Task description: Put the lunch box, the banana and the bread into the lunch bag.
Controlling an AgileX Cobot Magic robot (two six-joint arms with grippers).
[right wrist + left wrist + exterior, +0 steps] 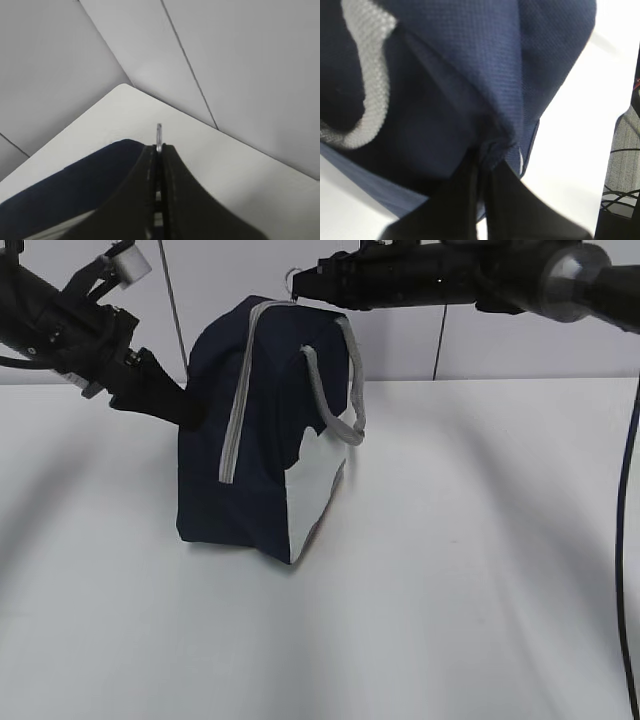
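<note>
The robot's left gripper pinches the bag's side, far below the zipper pull ring, so it should grip the bag's top edge [264, 303] before the right gripper pulls.
The navy lunch bag [265, 430] stands upright mid-table, its white side panel facing the camera and its grey zipper [240, 390] closed along the front. My left gripper [185, 405] is shut on a fold of the bag's fabric at its back left; the left wrist view shows the pinched navy cloth [490, 145]. My right gripper [300, 282] is shut on the metal zipper pull ring [159, 135] at the bag's top. The lunch box, the banana and the bread are out of view.
The bag's grey handle [340, 370] loops over its right side. White table [450, 590] spreads around the bag. A grey panelled wall [480, 350] stands behind. A cable [628, 540] hangs at the right edge.
</note>
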